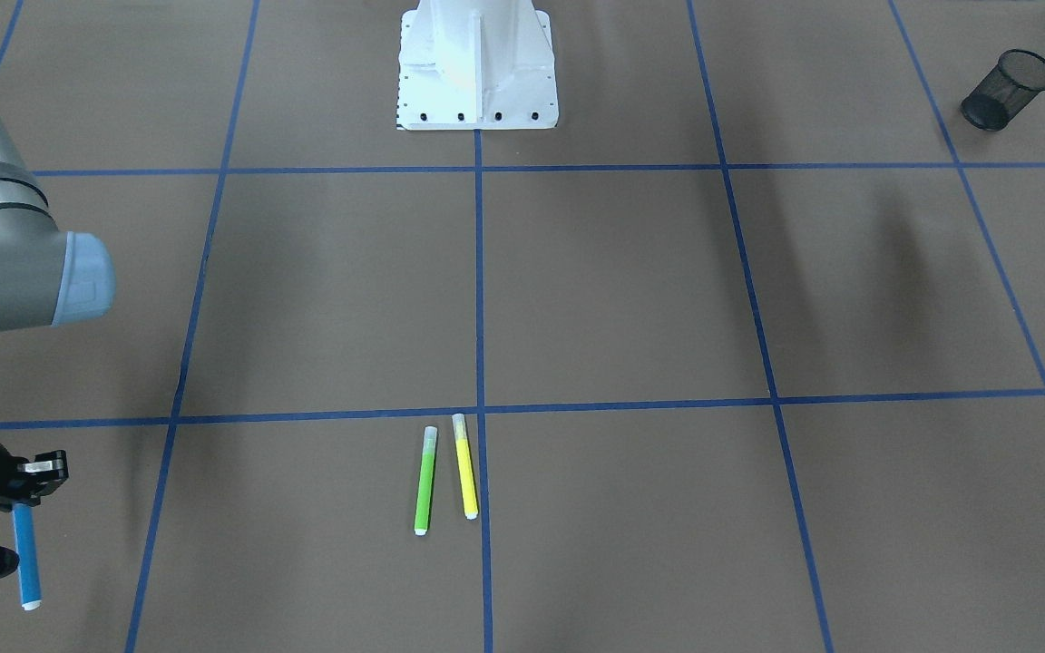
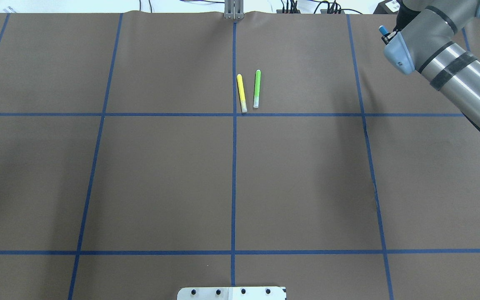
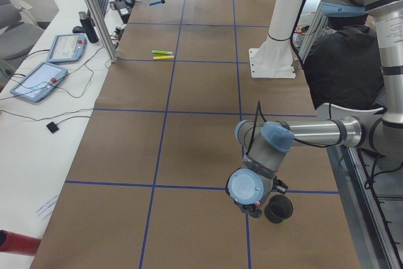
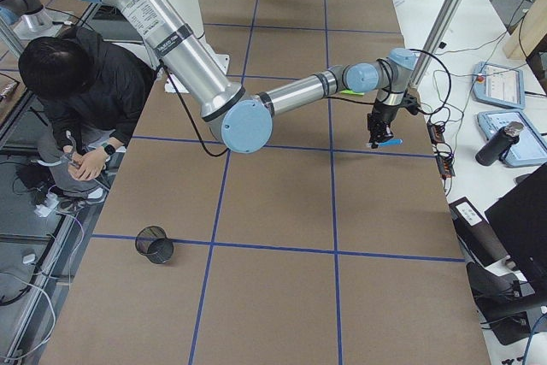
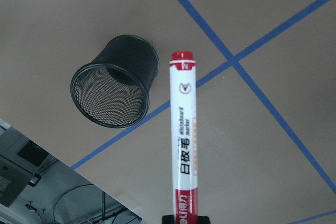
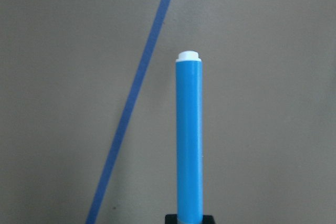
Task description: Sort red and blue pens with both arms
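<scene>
I am holding the red pen in my left gripper. I will let go of it inside the black mesh cup [image 1: 1023, 74] [image 5: 111, 96] beside the blue tape crossing.
My left gripper [image 5: 185, 219] is shut on the red pen [image 5: 182, 140], a white barrel with red cap and black print, held above the table just right of a black mesh cup [image 5: 116, 88]. In the exterior left view that gripper [image 3: 258, 208] hangs next to the same cup [image 3: 278, 208] near the table's edge. My right gripper [image 6: 189, 219] is shut on the blue pen [image 6: 189, 140], which is held level over bare brown table beside a blue tape line. In the front-facing view this gripper [image 1: 19, 517] and the blue pen [image 1: 26, 558] are at the lower left.
A lime-green marker [image 1: 424, 481] and a yellow marker [image 1: 465, 465] lie side by side near the centre tape line. A second black mesh cup [image 4: 155, 244] stands near the table's right end. A person [image 4: 68, 91] crouches beside the table by the robot's white base [image 1: 477, 73].
</scene>
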